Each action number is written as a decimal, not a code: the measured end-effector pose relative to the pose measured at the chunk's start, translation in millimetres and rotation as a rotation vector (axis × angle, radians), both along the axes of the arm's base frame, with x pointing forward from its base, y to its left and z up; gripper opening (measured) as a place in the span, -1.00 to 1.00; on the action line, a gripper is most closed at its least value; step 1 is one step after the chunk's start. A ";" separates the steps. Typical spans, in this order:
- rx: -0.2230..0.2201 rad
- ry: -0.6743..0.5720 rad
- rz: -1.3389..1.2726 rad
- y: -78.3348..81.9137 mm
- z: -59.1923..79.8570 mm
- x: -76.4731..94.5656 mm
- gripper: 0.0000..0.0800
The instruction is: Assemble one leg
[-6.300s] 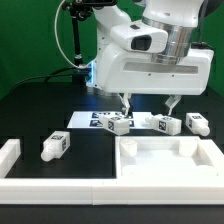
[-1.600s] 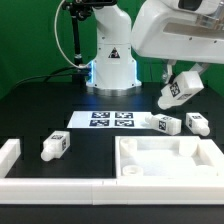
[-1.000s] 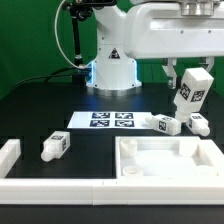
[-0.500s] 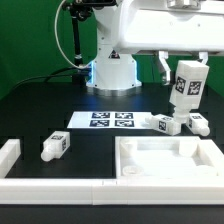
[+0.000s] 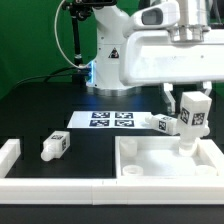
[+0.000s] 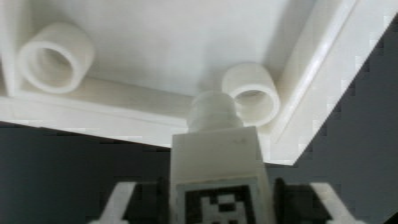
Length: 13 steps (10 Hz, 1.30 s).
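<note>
My gripper will let go of the white leg in the tabletop's front corner socket (image 5: 206, 170) (image 6: 253, 101), close beside the white rim.
My gripper (image 5: 191, 103) is shut on a white leg (image 5: 192, 122) with a black-and-white tag. I hold it upright over the front right corner of the white tabletop (image 5: 170, 172). In the wrist view the leg (image 6: 219, 150) points at a round socket (image 6: 254, 92) in the tabletop's corner, its tip close to the socket. A second socket (image 6: 59, 62) shows beside it. Other legs lie on the table: one (image 5: 53, 146) at the exterior view's left, one (image 5: 166, 124) behind the tabletop, one partly hidden behind the held leg.
The marker board (image 5: 110, 119) lies on the black table behind the tabletop. A white L-shaped rim piece (image 5: 12, 160) runs along the front at the exterior view's left. The robot base (image 5: 110, 60) stands at the back.
The gripper picked a leg from beside the marker board, lifted it, turned it upright and has lowered it toward the tabletop's front right corner.
</note>
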<state>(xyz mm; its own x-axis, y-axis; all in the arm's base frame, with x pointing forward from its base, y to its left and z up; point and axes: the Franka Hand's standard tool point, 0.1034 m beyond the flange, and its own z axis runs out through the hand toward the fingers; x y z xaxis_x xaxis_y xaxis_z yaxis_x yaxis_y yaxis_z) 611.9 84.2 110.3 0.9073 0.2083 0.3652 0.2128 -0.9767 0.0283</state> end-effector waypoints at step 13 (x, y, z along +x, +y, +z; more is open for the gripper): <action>0.028 0.001 -0.056 25.9 -34.7 11.2 -0.30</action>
